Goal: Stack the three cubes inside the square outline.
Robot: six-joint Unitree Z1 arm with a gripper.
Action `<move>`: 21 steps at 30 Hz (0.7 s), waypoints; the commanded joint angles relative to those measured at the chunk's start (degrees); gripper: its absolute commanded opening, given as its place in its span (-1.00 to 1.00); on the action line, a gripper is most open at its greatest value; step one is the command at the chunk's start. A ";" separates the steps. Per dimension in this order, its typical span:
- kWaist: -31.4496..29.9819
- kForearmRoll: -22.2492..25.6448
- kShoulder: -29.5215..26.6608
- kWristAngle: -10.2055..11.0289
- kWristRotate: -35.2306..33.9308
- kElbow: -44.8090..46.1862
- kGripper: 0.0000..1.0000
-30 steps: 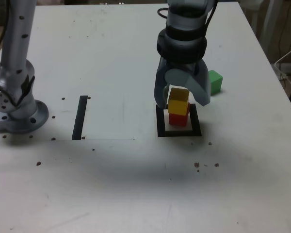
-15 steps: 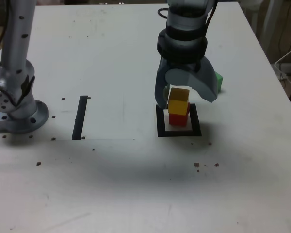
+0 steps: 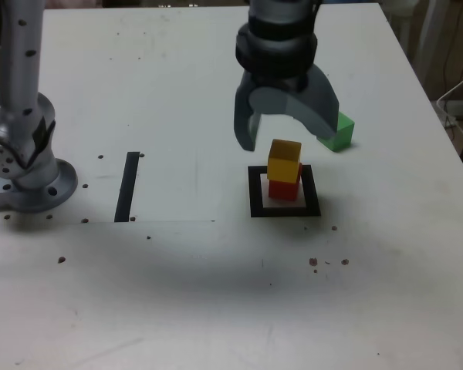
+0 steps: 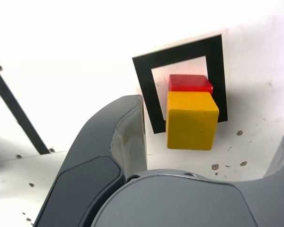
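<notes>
Next, my gripper moves to the green cube that is beyond the black square outline and then closes on the green cube's opposite sides [image 3: 340, 134].
A yellow cube [image 3: 284, 160] rests on a red cube [image 3: 284, 190], and both stand inside the black square outline [image 3: 256, 202]. The stack sits slightly askew, toward one side of the frame. My gripper [image 3: 287, 137] hovers just above the stack, open wide, touching nothing. A green cube [image 3: 341, 132] lies on the table beyond the outline, toward the exterior view's right, partly hidden by one finger. In the wrist view the yellow cube [image 4: 191, 120] covers most of the red cube [image 4: 190, 83] inside the outline [image 4: 144, 90], with one grey finger [image 4: 118, 142] beside it.
A straight black tape strip [image 3: 127, 185] lies on the white table at the exterior view's left, and shows as the strip [image 4: 19, 118] in the wrist view. The arm's grey base [image 3: 27, 173] stands at the far left. Small dark specks dot the tabletop.
The jaws opened wider and the gripper rose above the stack. The yellow cube stayed on the red one.
</notes>
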 commanded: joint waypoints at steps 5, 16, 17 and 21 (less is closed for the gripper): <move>2.41 1.09 -1.03 1.66 3.35 -2.02 0.99; 7.18 3.23 1.48 1.46 15.84 -9.49 0.99; 7.46 3.30 1.84 1.39 16.56 -9.80 0.99; 8.99 3.56 4.42 1.45 22.14 -12.39 0.99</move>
